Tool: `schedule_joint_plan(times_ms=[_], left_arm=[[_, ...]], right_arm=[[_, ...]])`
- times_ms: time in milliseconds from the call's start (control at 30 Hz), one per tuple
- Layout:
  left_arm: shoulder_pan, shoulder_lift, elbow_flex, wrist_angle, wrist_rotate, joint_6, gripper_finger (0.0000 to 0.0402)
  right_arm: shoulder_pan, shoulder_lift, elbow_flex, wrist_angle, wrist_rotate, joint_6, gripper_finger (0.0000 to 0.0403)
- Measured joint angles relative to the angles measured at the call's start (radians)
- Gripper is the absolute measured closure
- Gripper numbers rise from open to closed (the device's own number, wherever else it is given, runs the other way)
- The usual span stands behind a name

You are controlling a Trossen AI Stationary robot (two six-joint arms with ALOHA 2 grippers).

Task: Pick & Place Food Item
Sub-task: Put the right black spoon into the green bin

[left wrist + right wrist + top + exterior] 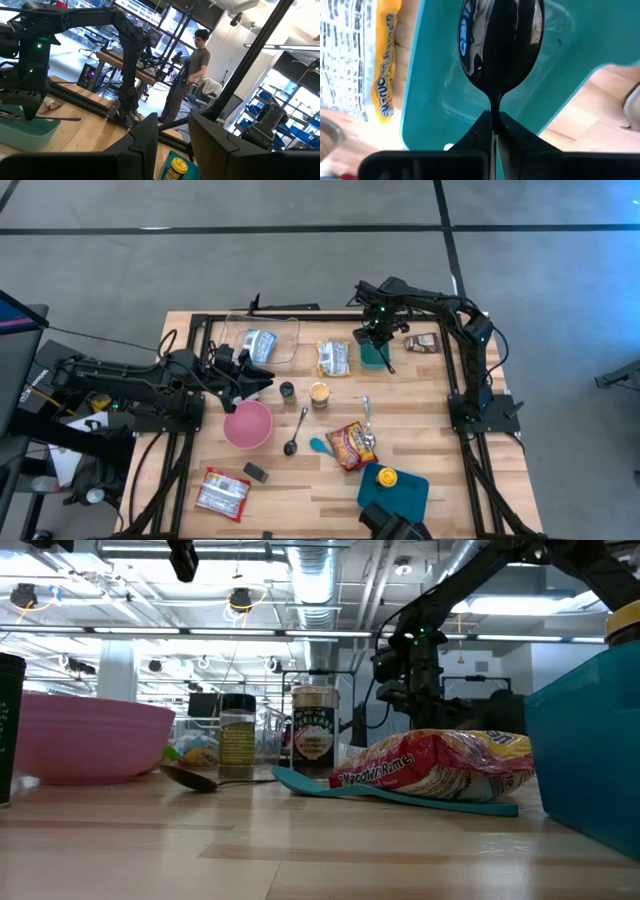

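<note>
Next, I let go of the black spoon, its bowl now over the container's inside, with my right gripper inside the teal container point(379, 353) point(485, 93) next to the yellow-edged noodle packet.
My right gripper point(376, 337) points down over a teal container point(374, 358) at the far middle of the table and is shut on a black spoon point(501, 45). The spoon's bowl hangs over the container's inside point(445, 75). Food packets lie about. A yellow-edged noodle packet point(333, 358) is just left of the container and a brown packet point(422, 343) just right of it. A red packet point(350, 445) lies nearer the front. My left gripper point(262, 380) is held level above the table's left part, open, with nothing between its fingers point(145, 140). My right gripper pinches the spoon's thin neck point(494, 106), just behind the bowl, between its two fingertips. The fingers come from above, pointing down, across the spoon. The bowl sticks out to one side of them, over the teal container. Whether it touches the container's floor I cannot tell.
A clear tub holds a packet point(260, 342) at the far left. Also on the table are a pink bowl point(247, 423), two jars point(319, 394), a metal spoon point(296, 430), a teal spoon point(320, 446), a teal box point(400, 492) with a yellow-capped thing, and a red-white packet point(222, 492). A person point(192, 70) stands beyond the table.
</note>
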Motion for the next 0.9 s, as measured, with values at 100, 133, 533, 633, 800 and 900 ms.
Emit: schedule_joint_plan(times_ms=[100, 133, 533, 633, 800, 900], left_arm=[[0.0, 0.0, 0.0, 0.0, 0.0, 0.0, 0.0296], [0.0, 0.0, 0.0, 0.0, 0.0, 0.0, 0.0296], [0.0, 0.0, 0.0, 0.0, 0.0, 0.0, 0.0296], [0.0, 0.0, 0.0, 0.0, 0.0, 0.0, 0.0296], [0.0, 0.0, 0.0, 0.0, 0.0, 0.0, 0.0296], [0.0, 0.0, 0.0, 0.0, 0.0, 0.0, 0.0296]], right_arm=[[0.005, 0.0, 0.0, 0.01, -0.003, -0.001, 0.0392], [0.009, 0.0, 0.0, 0.01, -0.003, -0.001, 0.0392], [0.013, 0.063, 0.001, -0.012, -0.003, -0.009, 0.0392], [0.015, 0.067, 0.001, -0.011, -0.001, -0.012, 0.0392], [0.01, 0.067, 0.002, -0.012, -0.001, -0.013, 0.0392], [0.007, 0.067, 0.002, -0.012, -0.001, -0.015, 0.0391]])
